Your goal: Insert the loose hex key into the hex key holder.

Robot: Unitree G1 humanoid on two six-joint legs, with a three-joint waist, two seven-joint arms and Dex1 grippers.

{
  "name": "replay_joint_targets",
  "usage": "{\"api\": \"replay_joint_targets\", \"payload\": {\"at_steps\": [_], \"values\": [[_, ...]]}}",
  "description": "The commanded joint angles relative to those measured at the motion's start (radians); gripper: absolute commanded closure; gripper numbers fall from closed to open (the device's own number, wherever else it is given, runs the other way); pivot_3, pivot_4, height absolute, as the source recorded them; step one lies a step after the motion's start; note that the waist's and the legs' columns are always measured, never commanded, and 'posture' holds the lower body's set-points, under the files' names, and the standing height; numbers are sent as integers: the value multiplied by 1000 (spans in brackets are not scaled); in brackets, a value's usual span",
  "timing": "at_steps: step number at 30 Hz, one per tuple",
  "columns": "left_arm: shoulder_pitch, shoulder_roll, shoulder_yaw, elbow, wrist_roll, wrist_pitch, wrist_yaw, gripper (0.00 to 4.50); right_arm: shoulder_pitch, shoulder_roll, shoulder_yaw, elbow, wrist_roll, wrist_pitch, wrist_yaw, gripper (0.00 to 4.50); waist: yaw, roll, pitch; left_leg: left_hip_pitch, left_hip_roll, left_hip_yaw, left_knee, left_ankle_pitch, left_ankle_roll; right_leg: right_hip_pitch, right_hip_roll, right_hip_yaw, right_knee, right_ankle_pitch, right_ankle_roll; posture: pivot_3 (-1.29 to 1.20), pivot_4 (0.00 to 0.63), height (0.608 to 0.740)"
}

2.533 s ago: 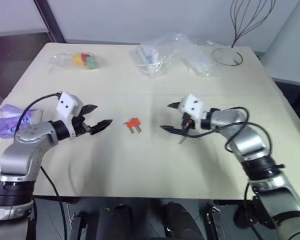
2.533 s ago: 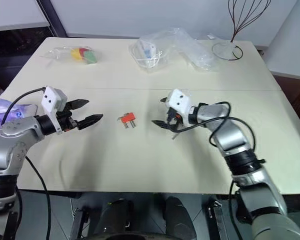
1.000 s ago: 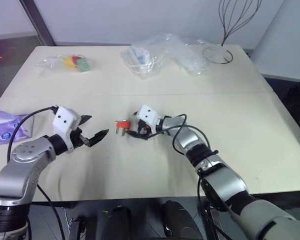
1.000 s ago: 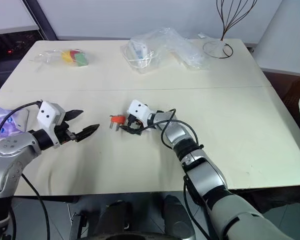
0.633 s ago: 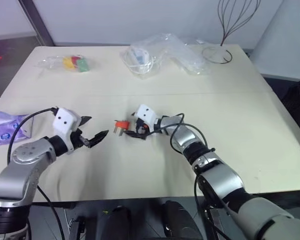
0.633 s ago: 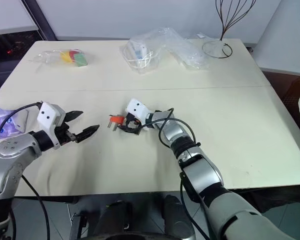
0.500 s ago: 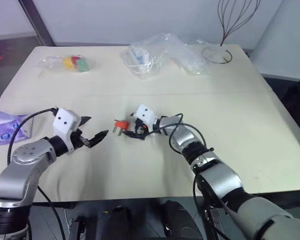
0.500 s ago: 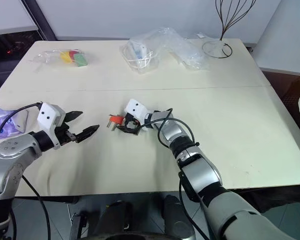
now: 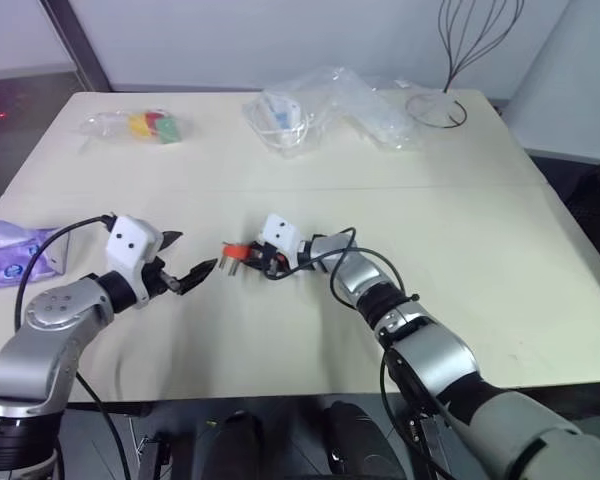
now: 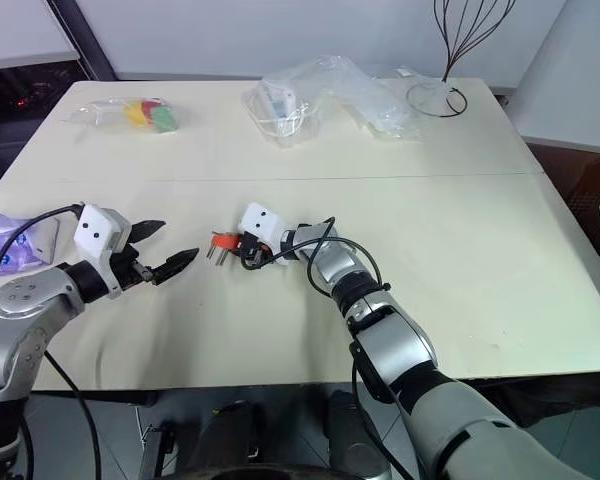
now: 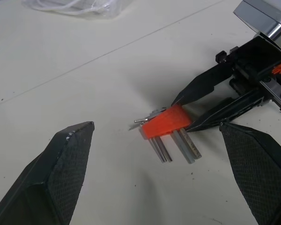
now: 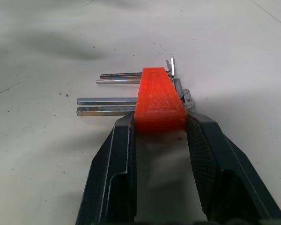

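The robot's right gripper should hand the hex key holder over to the left gripper and let go above the table in front of the crumpled bags (image 9: 264, 191).
The hex key holder (image 12: 158, 101) is a small orange-red block with several short grey keys sticking out, near the middle of the table (image 9: 460, 240). My right gripper (image 12: 159, 123) is shut on it, one black finger pressed against each side of the block. The holder (image 9: 232, 251) points its keys toward the front edge of the table, and my left gripper (image 9: 192, 255) hovers a short way off, open and empty. In the left wrist view the holder (image 11: 165, 123) lies between that gripper's spread fingers but well ahead of them. The loose hex key is out of view.
At the far left sits a clear bag with red and green items (image 9: 150, 125). Crumpled clear plastic bags (image 9: 325, 100) lie at the back centre, beside a wire stand (image 9: 445, 100). A purple packet (image 9: 15, 255) rests at the left edge.
My right gripper has slid left up to the holder and closed on its sides, nudging it slightly left. The left gripper has stayed where it was, open.
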Motion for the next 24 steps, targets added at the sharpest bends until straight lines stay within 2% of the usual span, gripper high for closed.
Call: {"api": "replay_joint_targets", "payload": {"at_steps": [1, 8, 14, 18, 20, 24], "values": [[-22, -2, 20, -24, -2, -20, 1, 0, 23, -29, 14, -49, -48, -66, -73, 3532, 2, 0, 0, 0, 0, 0, 0, 0, 0, 0, 0, 0, 0, 0, 0, 0, 150, 740], [-106, -13, 7, 21, -40, 0, -33, 0, 102, -169, 40, -300, -182, -290, -277, 3532, 7, 0, 0, -1, -1, 0, 1, 0, 0, 0, -2, -1, 0, 0, 0, 0, 150, 740], [-256, -33, -22, 109, -94, 24, -99, 0, 149, -349, 74, -567, -362, -504, -401, 3532, 1, 0, 0, -2, -1, 1, 0, 0, 0, -1, 0, -1, 0, 0, 0, 0, 150, 740], [-345, -51, -45, 163, -126, 41, -146, 0, 138, -419, 69, -634, -417, -591, -454, 3532, 3, 0, 0, -1, -1, 2, 0, 0, 0, -1, 1, 0, 0, 0, 0, 0, 150, 740], [-421, -66, -60, 197, -188, 87, -202, 0, 117, -473, 53, -688, -445, -669, -477, 3532, 7, -1, 1, -2, -1, 2, 1, 0, 0, -1, 1, 0, 0, 0, 0, 0, 150, 740], [-517, -88, -81, 242, -255, 149, -281, 0, 88, -527, 52, -711, -424, -740, -465, 3532, 6, -1, 1, -3, -2, 2, 2, 0, 0, -1, 0, 0, -1, 0, 0, 0, 150, 740]]}}
